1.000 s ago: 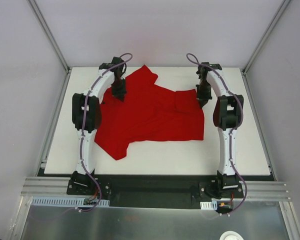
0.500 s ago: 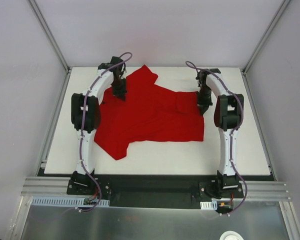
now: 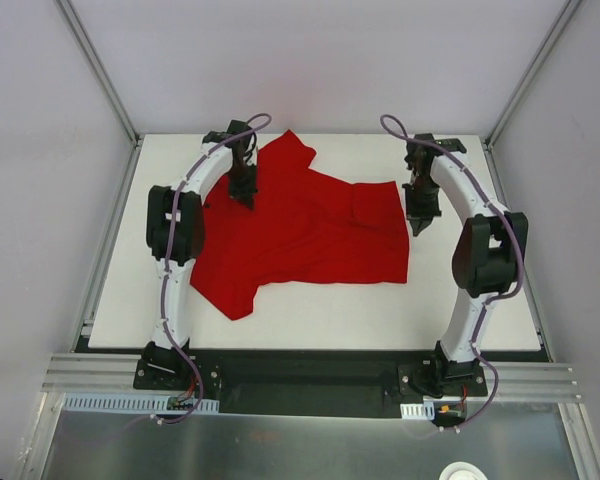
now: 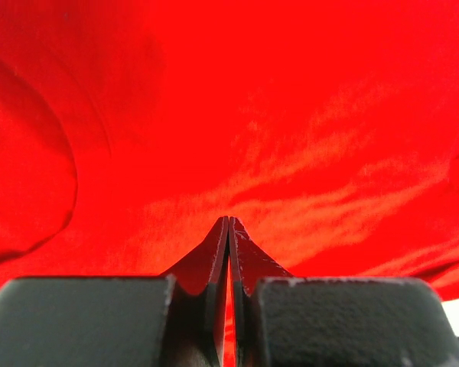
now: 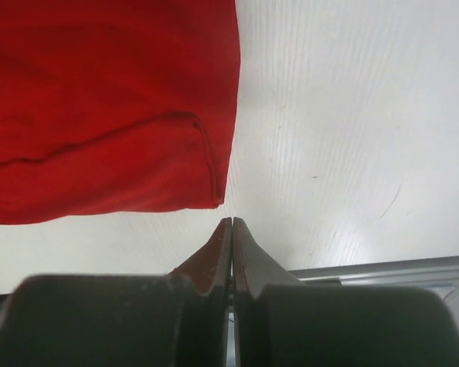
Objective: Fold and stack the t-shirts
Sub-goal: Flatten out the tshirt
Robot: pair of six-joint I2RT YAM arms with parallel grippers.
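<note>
A flap is folded over the t-shirt's near corner, so my right gripper should open, grab the flap's hemmed end (image 5: 209,168) and pull it toward me before folding.
A bright red t-shirt (image 3: 310,235) lies spread and rumpled on the white table (image 3: 480,300), one sleeve pointing to the back and a flap folded over near its right edge. My left gripper (image 3: 246,196) hangs over the shirt's back left part. In the left wrist view it (image 4: 229,223) is shut, tips together, and red cloth (image 4: 291,115) fills the picture behind it. My right gripper (image 3: 421,224) is just off the shirt's right edge. In the right wrist view it (image 5: 231,222) is shut over bare table, close to a hemmed corner of the shirt (image 5: 99,92).
Metal rails (image 3: 110,230) frame the table on both sides, with grey walls behind them. The table's edge and a rail (image 5: 382,267) show near my right fingers. A black base bar (image 3: 310,375) runs along the near edge between the two arm bases.
My right arm has swung outward to the right, and its gripper has gone from the shirt's right edge to bare table beside it. The left gripper has hardly shifted.
</note>
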